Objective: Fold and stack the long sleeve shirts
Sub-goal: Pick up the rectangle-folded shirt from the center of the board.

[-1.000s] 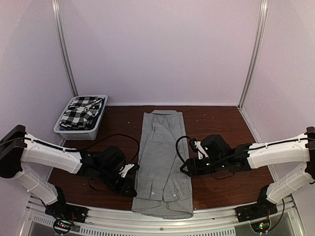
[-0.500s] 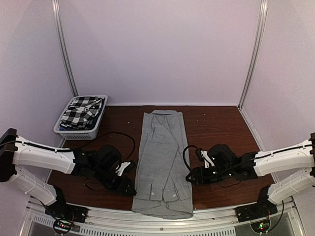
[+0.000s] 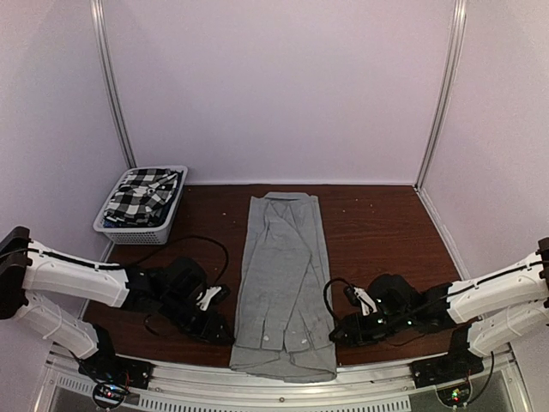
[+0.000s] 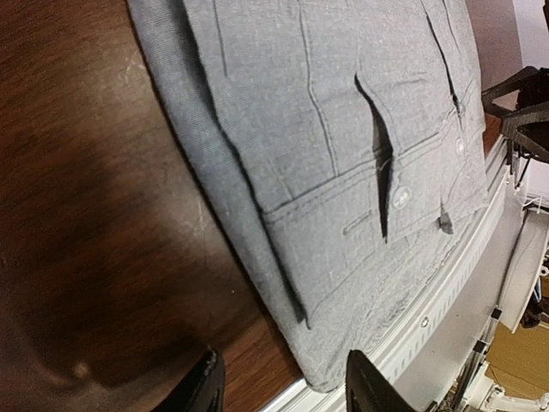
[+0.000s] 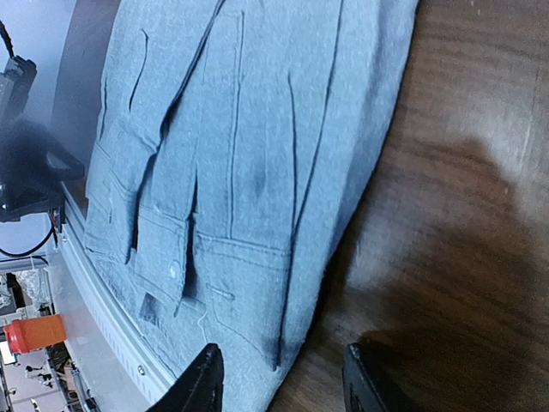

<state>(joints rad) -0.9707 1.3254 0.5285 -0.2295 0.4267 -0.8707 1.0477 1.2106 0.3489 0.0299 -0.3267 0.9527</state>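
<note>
Only the side edge of the grey shirt reaches the open fingers of my left gripper, so I should move them further in and pinch the shirt (image 4: 290, 319) next to the cuff before folding.
The plain light grey long sleeve shirt (image 3: 283, 275) lies folded into a long narrow strip down the middle of the table, collar at the far end, hem over the near edge. Both sleeves lie on top, with buttoned cuffs (image 4: 399, 197) near the hem. My left gripper (image 3: 225, 332) sits low at the strip's near-left corner. In the left wrist view it (image 4: 287, 388) is open, the shirt's corner (image 4: 326, 154) lying between the fingers. My right gripper (image 3: 336, 330) is at the near-right edge, open (image 5: 281, 384) over the shirt's edge (image 5: 240, 146). The black-and-white checked shirt (image 3: 146, 193) is bundled in the basket.
The white slatted basket (image 3: 129, 232) stands at the table's far left. Brown wood table (image 3: 386, 223) lies bare on both sides of the strip. A metal rail (image 3: 283, 388) runs along the near edge under the hem. Walls close in behind and at both sides.
My left gripper has gone from shut to open at the shirt's near-left edge. My right arm has slid toward the near edge along the shirt's right side, its jaws narrowing a little.
</note>
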